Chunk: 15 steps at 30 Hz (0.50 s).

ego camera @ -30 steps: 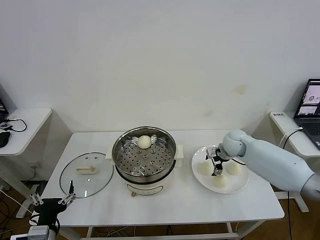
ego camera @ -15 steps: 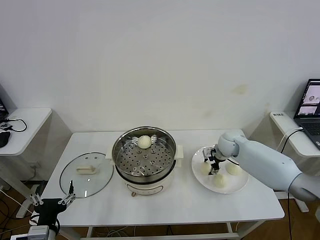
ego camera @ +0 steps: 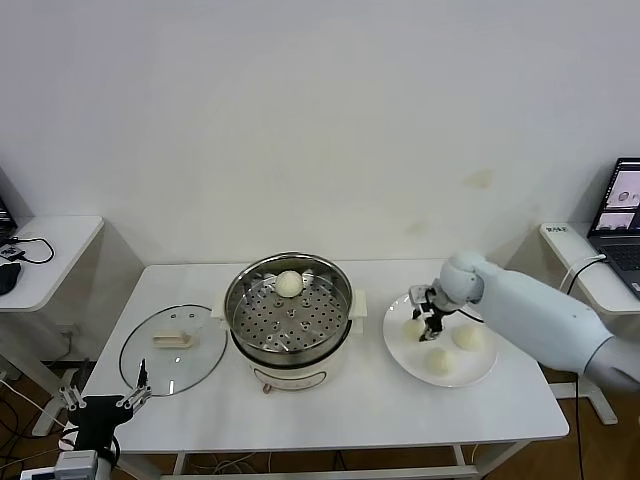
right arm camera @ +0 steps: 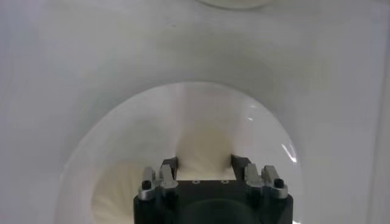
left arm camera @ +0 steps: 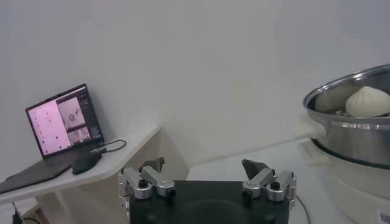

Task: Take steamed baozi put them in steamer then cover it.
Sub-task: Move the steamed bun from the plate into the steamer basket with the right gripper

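Note:
The robot's right gripper will release its baozi on the steamer's perforated tray (ego camera: pixel 264 311), next to the other baozi, toward the glass cover.
On the white plate (ego camera: pixel 398 350), my right gripper (ego camera: pixel 428 320) is shut on a cream-white steamed baozi (ego camera: pixel 413 328). In the right wrist view its two fingers press the sides of that baozi (right arm camera: pixel 204 146). Two more baozi (ego camera: pixel 438 361) (ego camera: pixel 467 337) lie beside it on the plate. One baozi (ego camera: pixel 289 283) rests on the perforated tray at the back of the steamer (ego camera: pixel 240 305), which stands uncovered mid-table. The glass cover (ego camera: pixel 173 350) lies flat left of the steamer. My left gripper (ego camera: pixel 103 402) hangs open above the table's front left corner.
A side table with cables (ego camera: pixel 40 255) stands at the left. Another with a laptop (ego camera: pixel 620 215) stands at the right. The left wrist view shows the steamer's wall (left arm camera: pixel 353 134) and a second laptop (left arm camera: pixel 58 122). The table's front strip is bare.
The right gripper's jaws have closed from wide open onto the left baozi on the plate, and the wrist has shifted slightly back. The left arm has not moved.

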Each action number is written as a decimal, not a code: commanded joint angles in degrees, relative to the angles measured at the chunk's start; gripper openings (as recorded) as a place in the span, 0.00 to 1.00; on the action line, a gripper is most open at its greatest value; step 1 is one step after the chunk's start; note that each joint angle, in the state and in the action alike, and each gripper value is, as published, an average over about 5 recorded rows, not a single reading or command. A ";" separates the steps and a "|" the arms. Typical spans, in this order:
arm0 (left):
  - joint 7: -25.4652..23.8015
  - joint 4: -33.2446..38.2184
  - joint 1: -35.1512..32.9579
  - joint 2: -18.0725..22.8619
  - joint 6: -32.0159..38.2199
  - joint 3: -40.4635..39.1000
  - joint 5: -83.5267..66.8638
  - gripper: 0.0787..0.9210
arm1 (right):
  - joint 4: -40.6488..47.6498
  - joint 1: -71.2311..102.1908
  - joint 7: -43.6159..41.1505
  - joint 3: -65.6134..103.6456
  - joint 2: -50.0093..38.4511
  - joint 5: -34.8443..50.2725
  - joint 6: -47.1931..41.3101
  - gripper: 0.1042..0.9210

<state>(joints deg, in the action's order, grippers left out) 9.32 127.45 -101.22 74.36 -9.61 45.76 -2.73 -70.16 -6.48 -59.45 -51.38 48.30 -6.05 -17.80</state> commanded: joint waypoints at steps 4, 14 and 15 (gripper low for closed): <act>-0.06 0.38 0.10 -0.22 -0.08 -0.21 -0.07 0.88 | -6.56 -19.21 -0.32 -9.15 -2.23 11.73 -2.31 0.57; -0.13 0.64 0.63 -0.84 -0.22 -0.38 -0.38 0.88 | -10.35 -33.14 3.05 -14.85 6.50 26.42 -8.80 0.58; -0.14 0.62 0.66 -0.88 -0.22 -0.37 -0.41 0.88 | -10.36 -33.55 3.58 -15.10 7.94 27.54 -9.52 0.58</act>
<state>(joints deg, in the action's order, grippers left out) 9.21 128.14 -100.56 73.45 -9.79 45.38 -3.17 -77.43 -27.82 -57.84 -61.55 50.24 9.45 -22.75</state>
